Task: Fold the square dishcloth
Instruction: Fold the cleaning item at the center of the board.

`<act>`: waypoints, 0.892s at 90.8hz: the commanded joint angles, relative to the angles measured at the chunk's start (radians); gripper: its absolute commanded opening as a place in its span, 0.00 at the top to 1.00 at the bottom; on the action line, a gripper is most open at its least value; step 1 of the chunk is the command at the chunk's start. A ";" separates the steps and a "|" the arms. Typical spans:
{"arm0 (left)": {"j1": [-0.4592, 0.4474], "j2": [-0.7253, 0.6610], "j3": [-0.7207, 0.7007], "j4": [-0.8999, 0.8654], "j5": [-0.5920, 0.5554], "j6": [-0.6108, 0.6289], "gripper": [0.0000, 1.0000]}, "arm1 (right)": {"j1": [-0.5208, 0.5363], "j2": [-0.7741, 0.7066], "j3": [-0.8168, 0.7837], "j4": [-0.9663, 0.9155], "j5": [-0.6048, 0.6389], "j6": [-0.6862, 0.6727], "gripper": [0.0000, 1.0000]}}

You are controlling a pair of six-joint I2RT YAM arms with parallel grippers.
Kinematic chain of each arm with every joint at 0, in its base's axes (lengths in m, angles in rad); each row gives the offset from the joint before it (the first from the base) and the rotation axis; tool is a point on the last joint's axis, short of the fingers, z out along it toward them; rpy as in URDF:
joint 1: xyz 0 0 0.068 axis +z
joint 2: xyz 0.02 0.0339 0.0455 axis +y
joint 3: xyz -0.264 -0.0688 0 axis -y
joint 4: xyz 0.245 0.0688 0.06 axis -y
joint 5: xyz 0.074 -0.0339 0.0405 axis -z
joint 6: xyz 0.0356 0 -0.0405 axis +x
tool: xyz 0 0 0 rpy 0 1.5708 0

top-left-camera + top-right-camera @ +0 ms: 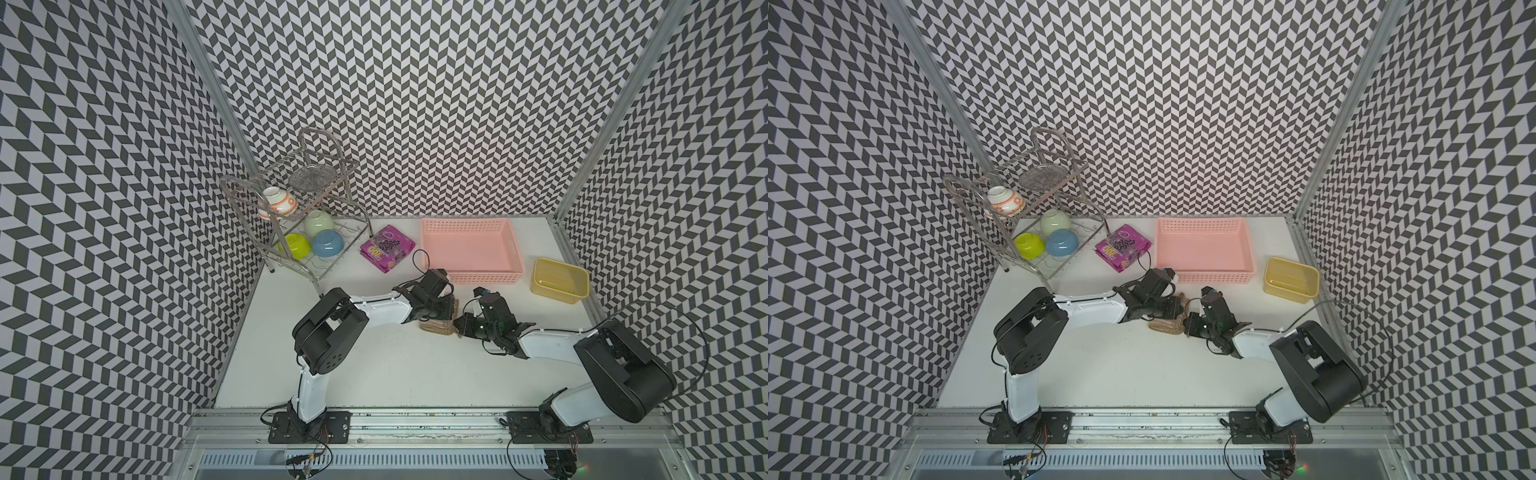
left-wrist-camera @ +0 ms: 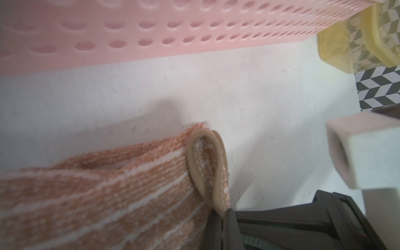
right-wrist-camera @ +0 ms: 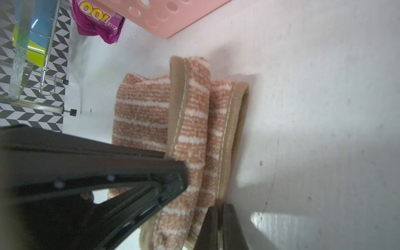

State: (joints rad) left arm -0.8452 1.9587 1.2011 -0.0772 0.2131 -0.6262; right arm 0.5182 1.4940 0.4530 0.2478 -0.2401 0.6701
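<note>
My right gripper needs to open and take that upper edge (image 3: pixel 178 100), because the dishcloth's upper edge stands doubled, short of the dishcloth's lower edge in my right gripper.
The square dishcloth (image 1: pixel 437 328) (image 1: pixel 1166 326) lies bunched into folds on the white table, mid-table in front of the pink basket. It is tan-brown with thin pale stripes and plain brown edging. My left gripper (image 1: pixel 445 311) (image 1: pixel 1177 309) is over its far side. In the left wrist view this gripper (image 2: pixel 222 213) is shut on the doubled brown edging of the cloth (image 2: pixel 108 194). My right gripper (image 1: pixel 459 326) (image 1: pixel 1188 325) meets the cloth from the right. In the right wrist view it (image 3: pixel 220 207) is shut on an edged fold of the cloth (image 3: pixel 190 121).
A pink perforated basket (image 1: pixel 471 249) stands just behind the grippers, with a yellow tub (image 1: pixel 559 280) to its right. A purple packet (image 1: pixel 387 248) lies left of the basket. A metal dish rack (image 1: pixel 299 216) holding bowls fills the back left corner.
</note>
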 commanded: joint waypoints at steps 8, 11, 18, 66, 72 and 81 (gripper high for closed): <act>-0.010 0.035 0.027 0.027 0.019 -0.003 0.95 | -0.007 0.010 -0.004 0.030 -0.003 -0.016 0.90; -0.010 0.035 0.025 0.027 0.018 -0.002 0.94 | -0.005 0.008 -0.004 0.027 0.000 -0.016 0.90; -0.010 0.034 0.018 0.027 0.017 -0.001 0.85 | -0.006 0.003 0.000 0.017 0.006 -0.019 0.88; -0.009 -0.189 -0.027 0.056 0.047 0.001 0.47 | -0.006 -0.239 0.092 -0.250 0.193 -0.059 0.67; -0.008 -0.232 -0.051 0.058 0.022 -0.004 0.46 | -0.004 -0.247 0.118 -0.283 0.205 -0.062 0.63; 0.000 -0.291 -0.096 0.067 -0.047 -0.020 0.42 | 0.003 -0.239 0.153 -0.316 0.214 -0.060 0.55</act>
State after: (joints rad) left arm -0.8505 1.7241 1.1542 -0.0334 0.2356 -0.6308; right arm 0.5179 1.2636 0.5587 -0.0143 -0.0727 0.6201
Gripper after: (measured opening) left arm 0.559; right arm 0.429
